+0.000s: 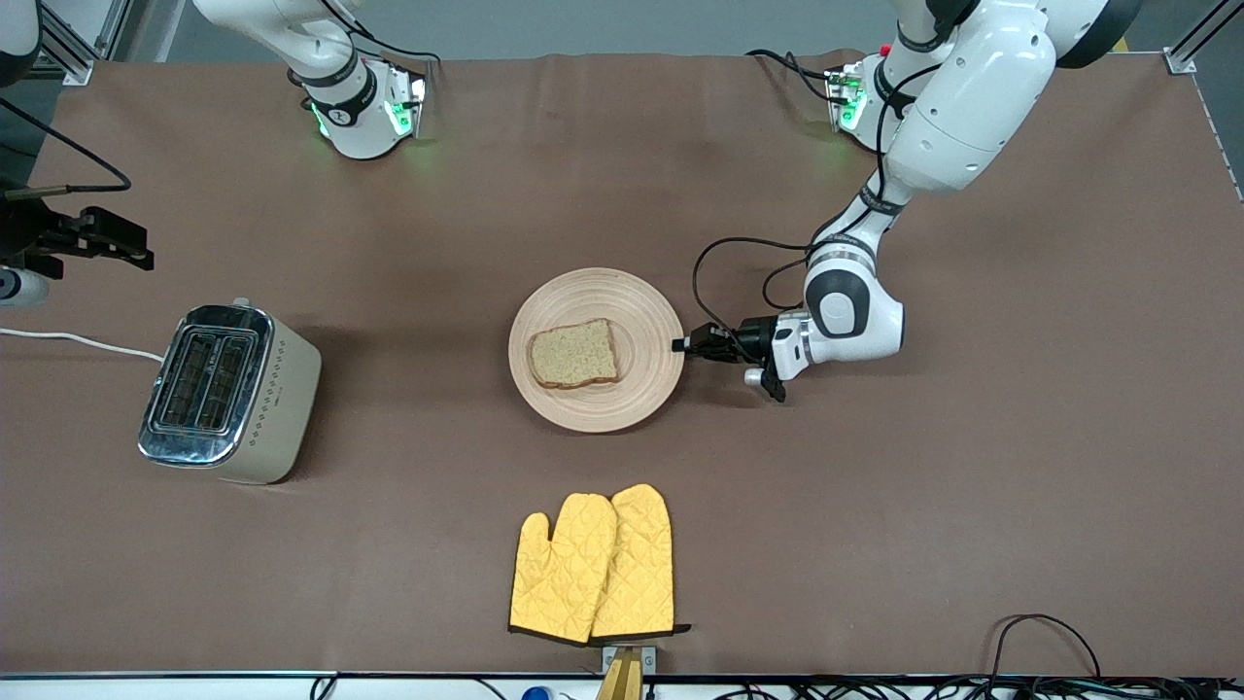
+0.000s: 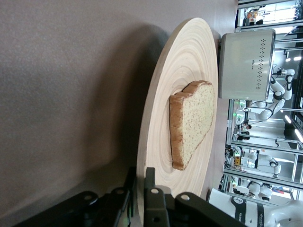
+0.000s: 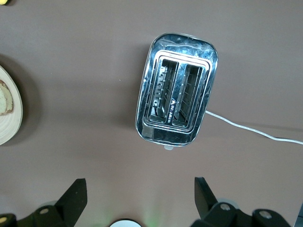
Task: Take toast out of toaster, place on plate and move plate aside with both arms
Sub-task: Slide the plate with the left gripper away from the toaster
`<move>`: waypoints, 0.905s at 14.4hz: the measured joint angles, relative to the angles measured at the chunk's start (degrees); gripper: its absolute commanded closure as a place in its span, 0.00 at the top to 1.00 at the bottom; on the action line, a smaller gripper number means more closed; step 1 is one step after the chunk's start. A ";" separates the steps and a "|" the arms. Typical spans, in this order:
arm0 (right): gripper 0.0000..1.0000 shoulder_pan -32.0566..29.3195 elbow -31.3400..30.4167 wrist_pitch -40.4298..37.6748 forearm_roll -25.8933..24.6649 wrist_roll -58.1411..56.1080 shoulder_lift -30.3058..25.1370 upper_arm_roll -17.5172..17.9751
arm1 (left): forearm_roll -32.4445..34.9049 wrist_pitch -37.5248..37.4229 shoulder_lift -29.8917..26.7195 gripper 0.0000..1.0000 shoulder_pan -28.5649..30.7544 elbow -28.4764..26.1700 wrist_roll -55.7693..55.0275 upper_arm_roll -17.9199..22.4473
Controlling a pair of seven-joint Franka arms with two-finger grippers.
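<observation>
The plate, toast and all, will be let go by my left gripper on the bare table [image 1: 911, 418] just in front of that gripper's white wrist.
The toast [image 1: 573, 354] lies flat on the round pale wooden plate [image 1: 641, 311] in the middle of the table. My left gripper [image 1: 682, 343] is low at the plate's rim toward the left arm's end. In the left wrist view its fingers [image 2: 151, 189] straddle the plate's rim [image 2: 156, 109] and are shut on it, with the toast [image 2: 191, 123] just past them. My right gripper [image 1: 136, 255] hangs open and empty over the table at the right arm's end, farther from the front camera than the toaster. In the right wrist view [image 3: 140, 184] it looks down on the toaster.
A silver and cream toaster [image 1: 228, 392], slots up, stands toward the right arm's end, with a white cord [image 1: 78, 340]; it also shows in the right wrist view [image 3: 177, 106]. Two yellow oven mitts [image 1: 595, 564] lie near the table's front edge. Cables lie along that edge.
</observation>
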 measured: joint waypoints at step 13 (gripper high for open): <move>1.00 -6.53 -0.09 1.47 3.82 0.32 0.44 3.97 | 22.72 -10.06 -12.28 0.00 24.78 3.23 -17.54 0.89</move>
